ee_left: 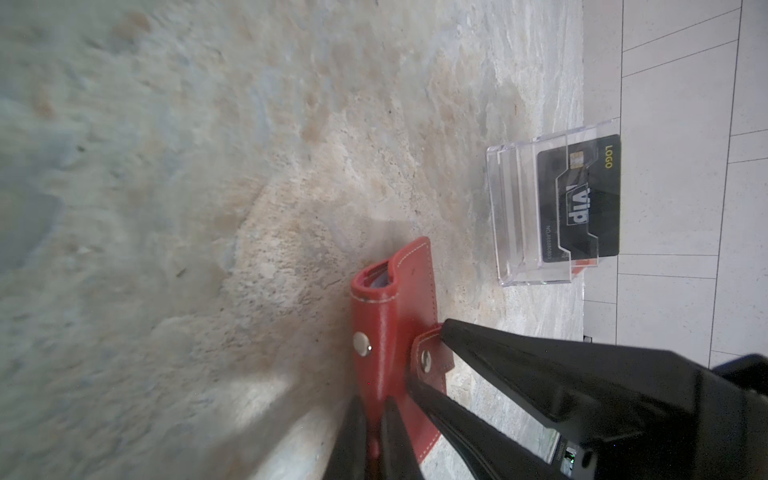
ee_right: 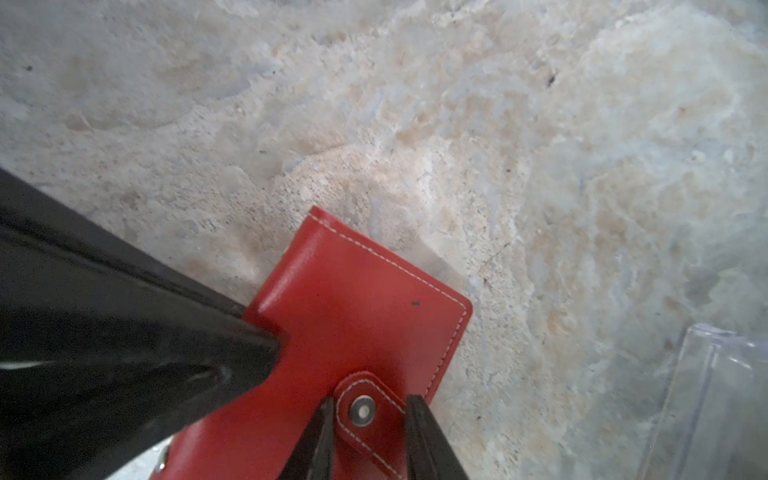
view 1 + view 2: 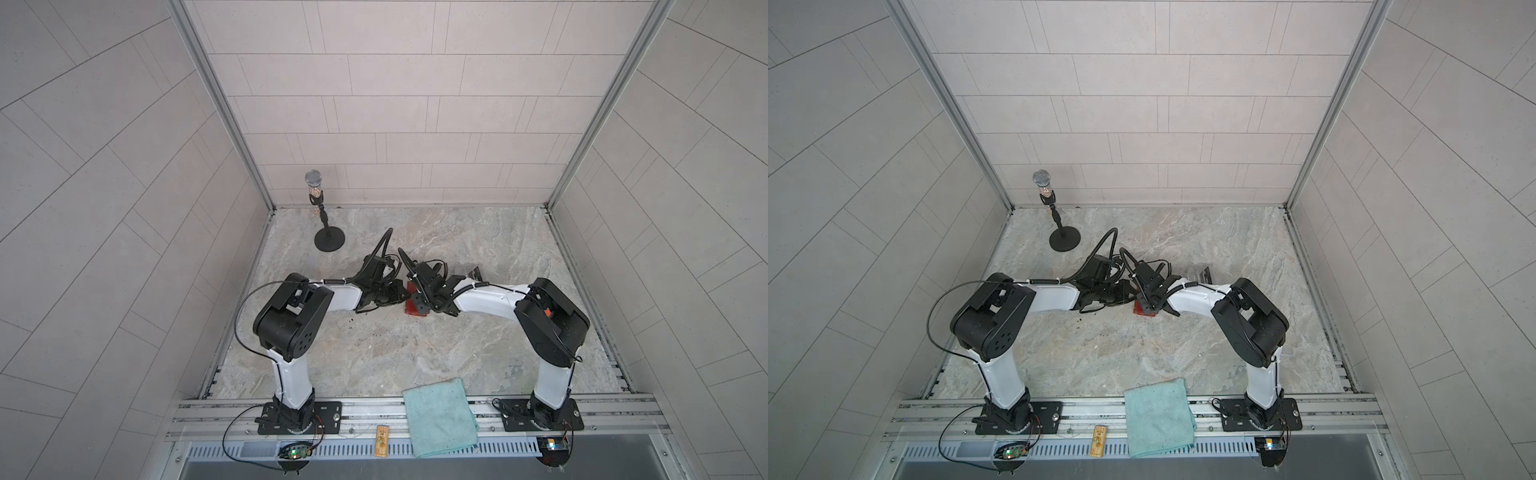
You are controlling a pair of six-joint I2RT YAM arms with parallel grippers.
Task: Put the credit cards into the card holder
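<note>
My left gripper is pinching the folded spine of the card holder, which keeps the cover shut, so it should open and take the cover's free edge [image 1: 434, 289].
The card holder [image 2: 357, 307], a red stitched wallet, lies mid-table in both top views [image 3: 415, 308] [image 3: 1144, 311]. My left gripper [image 1: 372, 405] is shut on the edge of its cover, and red leather shows between the fingers. My right gripper [image 2: 370, 409] has a finger against each side of the snap tab [image 2: 365, 411], so it is shut on the tab. Its black fingers [image 1: 498, 361] also reach in beside the tab in the left wrist view. One black credit card [image 1: 582, 199] with white lettering stands in a clear plastic box [image 1: 519, 216] beyond the wallet.
The clear box [image 3: 473, 274] sits just behind the right wrist. A microphone on a round black stand [image 3: 328, 241] is at the back left. A teal cloth [image 3: 440, 415] and a small wooden block [image 3: 382, 446] lie on the front rail. Tiled walls enclose three sides.
</note>
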